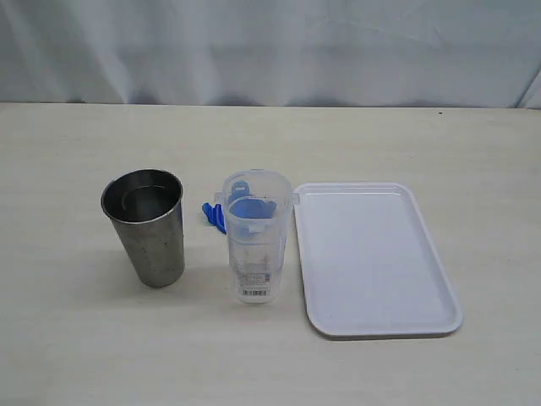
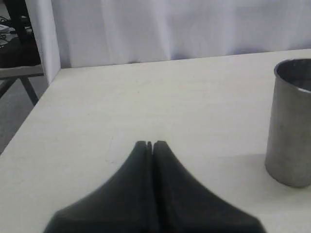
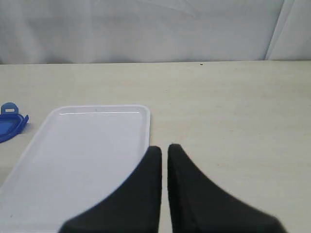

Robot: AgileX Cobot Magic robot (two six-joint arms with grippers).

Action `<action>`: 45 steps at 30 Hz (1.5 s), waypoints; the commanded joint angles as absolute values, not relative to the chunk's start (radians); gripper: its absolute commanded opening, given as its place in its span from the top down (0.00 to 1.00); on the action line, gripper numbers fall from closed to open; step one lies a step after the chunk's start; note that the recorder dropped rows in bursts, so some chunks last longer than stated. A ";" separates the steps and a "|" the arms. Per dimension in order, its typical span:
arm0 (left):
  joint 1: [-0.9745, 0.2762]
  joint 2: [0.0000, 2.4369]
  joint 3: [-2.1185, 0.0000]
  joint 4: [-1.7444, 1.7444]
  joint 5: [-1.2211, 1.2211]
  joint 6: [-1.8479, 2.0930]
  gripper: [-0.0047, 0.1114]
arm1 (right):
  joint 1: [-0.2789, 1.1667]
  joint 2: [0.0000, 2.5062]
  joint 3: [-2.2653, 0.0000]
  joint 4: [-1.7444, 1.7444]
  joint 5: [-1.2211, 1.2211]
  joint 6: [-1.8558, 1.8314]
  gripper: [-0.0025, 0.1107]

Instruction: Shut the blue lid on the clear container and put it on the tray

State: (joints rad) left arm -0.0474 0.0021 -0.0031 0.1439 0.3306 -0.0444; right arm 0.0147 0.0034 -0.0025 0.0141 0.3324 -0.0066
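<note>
The grey steel tumbler is next for my left gripper, which should go to it and close around the middle of the tumbler's body (image 1: 152, 246) (image 2: 290, 132), under the tumbler's rim.
The clear container (image 1: 254, 241) stands upright and uncovered in the middle of the table, just left of the white tray (image 1: 372, 258). The blue lid (image 1: 215, 215) lies on the table behind the container's left side, partly seen through it. Neither gripper shows in the exterior view. In the left wrist view my left gripper (image 2: 149, 144) is shut with nothing in it, above bare table. My right gripper (image 3: 164, 148) is shut and empty, hovering to the right of the tray. An edge of the blue lid (image 3: 9, 125) shows left of the tray.
A grey steel tumbler (image 1: 148, 224) stands upright left of the container, and it also shows near my left gripper as the tumbler (image 2: 291, 126). A white curtain backs the table. The table's edge and a chair frame (image 2: 19, 77) lie off to one side.
</note>
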 commanded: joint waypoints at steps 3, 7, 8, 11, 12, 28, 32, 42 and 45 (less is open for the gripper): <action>-0.045 0.000 0.000 0.134 0.051 -0.050 0.96 | 0.015 0.000 0.000 0.015 0.334 -0.007 0.94; -0.045 0.000 0.000 0.136 -0.269 -0.067 0.96 | 0.015 0.000 0.000 0.015 0.334 -0.007 0.94; -0.045 0.000 0.000 0.136 -0.338 -0.089 0.96 | 0.015 0.000 0.000 0.015 0.334 -0.007 0.94; -0.045 0.000 0.000 0.143 -0.577 -0.173 0.96 | 0.015 0.000 0.000 0.015 0.334 -0.007 0.94; -0.045 0.000 0.000 0.146 -0.609 -0.180 0.96 | 0.015 0.000 0.000 0.015 0.334 -0.007 0.94; -0.045 0.733 -0.105 0.417 -0.804 -0.292 0.06 | 0.015 0.000 0.000 0.015 0.334 -0.007 0.94; -0.045 0.921 -0.105 0.465 -0.851 -0.290 0.06 | 0.015 0.000 0.000 0.015 0.334 -0.007 0.94; -0.045 1.310 -0.105 0.616 -1.085 -0.174 0.06 | 0.015 0.000 0.000 0.015 0.334 -0.007 0.94; -0.045 1.403 -0.105 0.620 -1.179 -0.142 0.06 | 0.015 0.000 0.000 0.015 0.334 -0.007 0.94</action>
